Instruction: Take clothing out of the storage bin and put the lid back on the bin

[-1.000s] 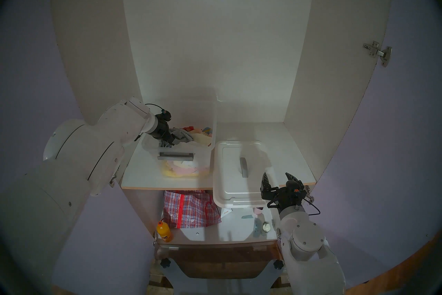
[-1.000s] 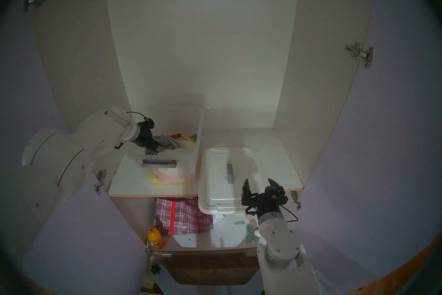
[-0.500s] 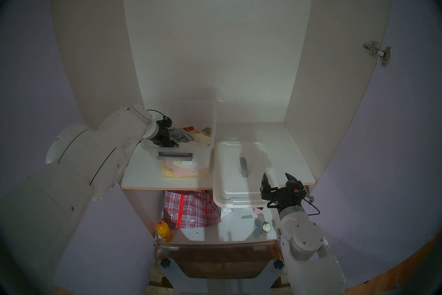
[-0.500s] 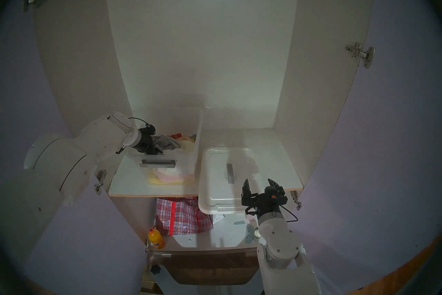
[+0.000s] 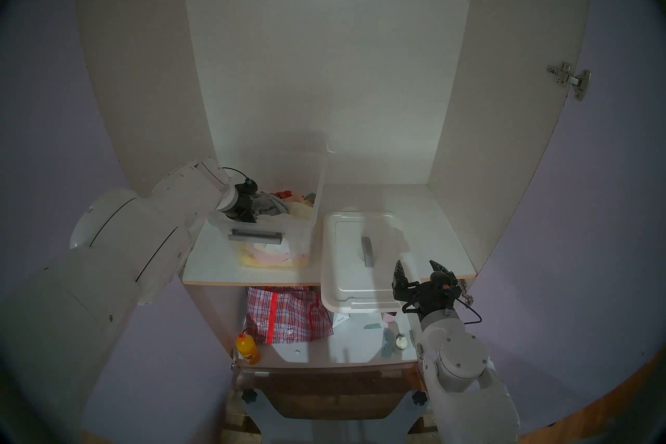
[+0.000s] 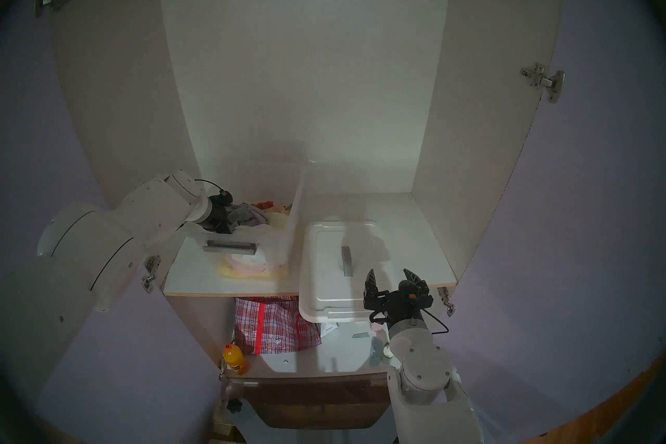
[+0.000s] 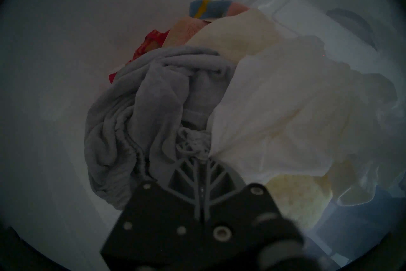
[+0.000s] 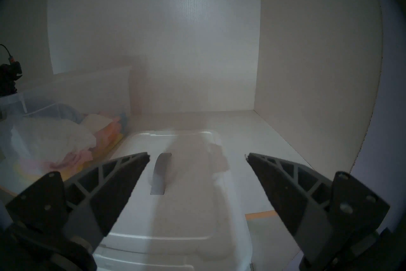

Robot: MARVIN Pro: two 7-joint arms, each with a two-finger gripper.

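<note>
My left gripper's fingers pinch only the white clothing's edge and the grey garment's cord. I need to open and take a deeper hold beside the grey folds (image 7: 175, 132) before lifting.
The see-through storage bin (image 5: 320, 180) stands open on the left of the white shelf, its grey latch (image 5: 256, 236) facing me. My left gripper (image 7: 201, 159) is inside the bin at its near left corner (image 5: 254, 215). It is shut on the edge of the wrinkled white clothing (image 7: 285, 110), and the grey garment's (image 7: 142, 110) cord is bunched at the same tips. The white lid (image 5: 346, 274) with its grey handle (image 5: 367, 251) lies flat to the right of the bin. My right gripper (image 5: 416, 265) hangs open and empty over the lid's near right part (image 8: 186, 209).
Yellow, pink and red clothes fill the rest of the bin. The lid overhangs the shelf's front edge (image 5: 252, 283). Below are a red-and-blue checked bag (image 5: 288, 317) and an orange bottle (image 5: 248, 353). The cabinet's side walls close in on both sides.
My left gripper has drawn back to the left inside the bin, and the bin's near end has slid left with it. The right arm and the lid have not moved.
</note>
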